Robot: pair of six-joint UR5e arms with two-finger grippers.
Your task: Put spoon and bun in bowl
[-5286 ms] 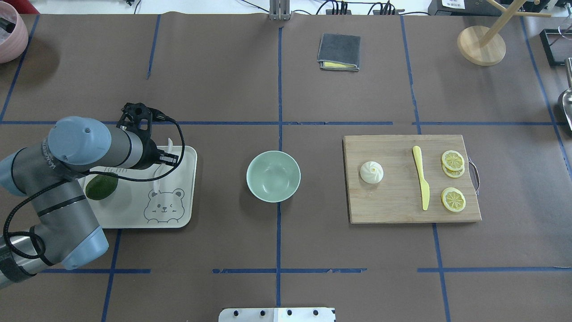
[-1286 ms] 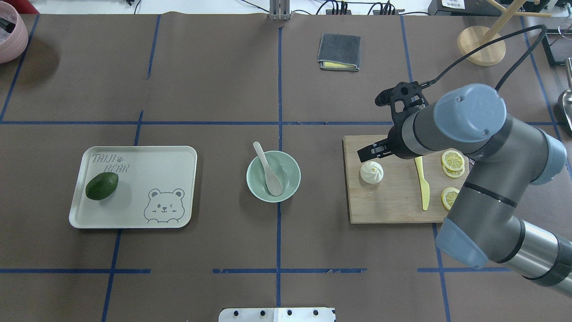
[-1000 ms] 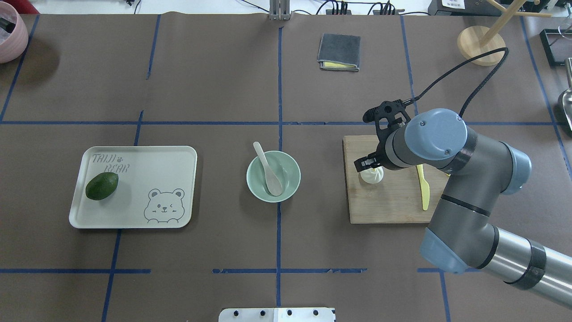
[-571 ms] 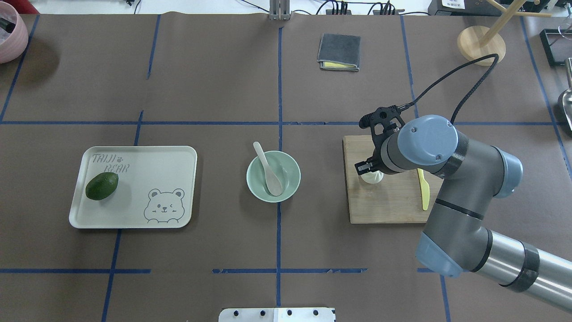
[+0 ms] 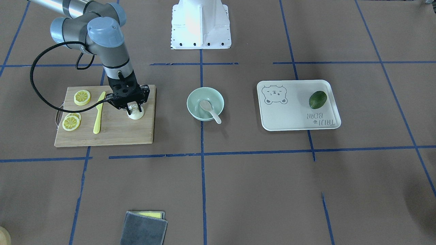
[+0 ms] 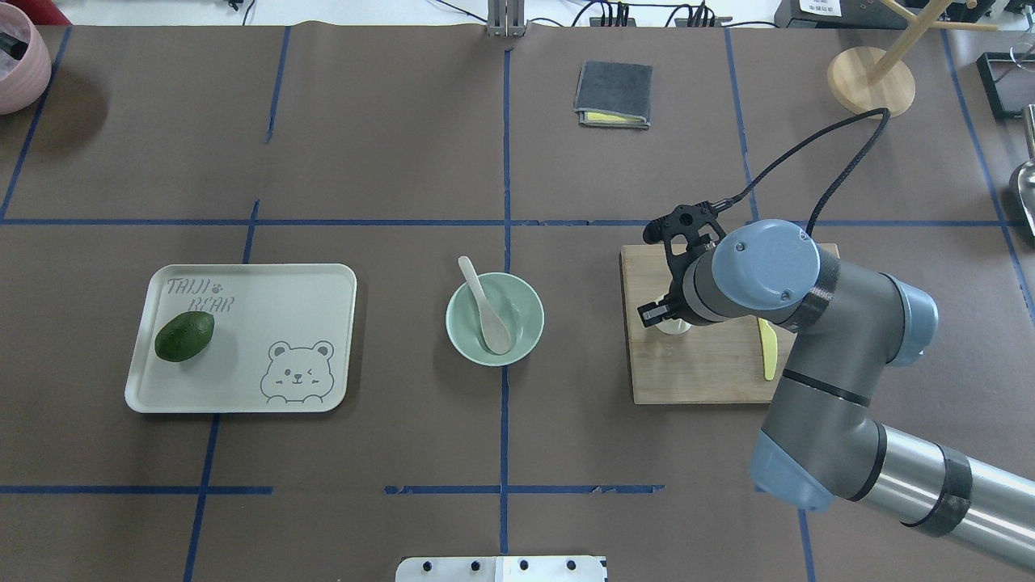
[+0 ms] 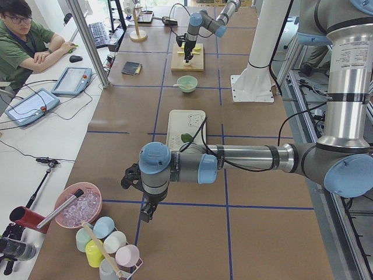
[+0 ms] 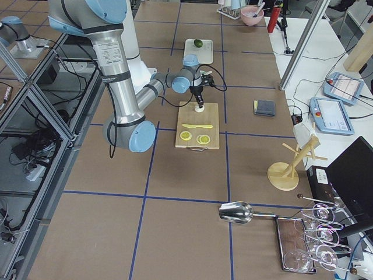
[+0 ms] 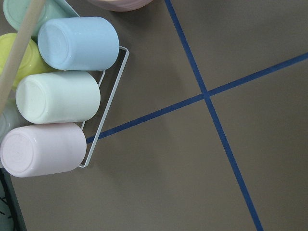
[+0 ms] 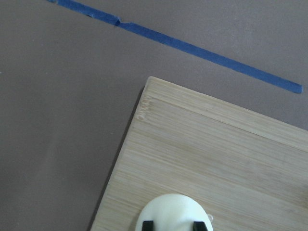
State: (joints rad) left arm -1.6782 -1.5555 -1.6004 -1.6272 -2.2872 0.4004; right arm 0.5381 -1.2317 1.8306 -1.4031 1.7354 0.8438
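Next, my right gripper releases the white bun on the off-white spoon's scoop inside the mint-green bowl (image 5: pixel 202 103).
The off-white spoon (image 6: pixel 487 311) lies in the mint-green bowl (image 6: pixel 530 299) at the table's middle, its handle over the far rim. The white bun (image 5: pixel 135 115) rests on the wooden cutting board (image 5: pixel 112 132). My right gripper (image 5: pixel 134 109) is down on the bun. In the right wrist view the bun (image 10: pixel 173 209) shows with both fingertips (image 10: pixel 148 224) still apart, one on either side of its top. My left gripper (image 7: pixel 145 214) hangs over bare table far to the left, and I cannot tell whether it is open or shut.
A yellow knife (image 5: pixel 98 112) and lemon slices (image 5: pixel 82 97) lie on the board behind my right arm. A tray (image 5: pixel 289 115) holds an avocado (image 5: pixel 317 99). A grey cloth (image 6: pixel 613 94) lies far back. A rack of cups (image 9: pixel 62 96) sits below my left wrist.
The spoon went from the tray into the bowl and my left arm left the overhead view. My right arm came over the board and lowered onto the bun but has not yet closed on it.
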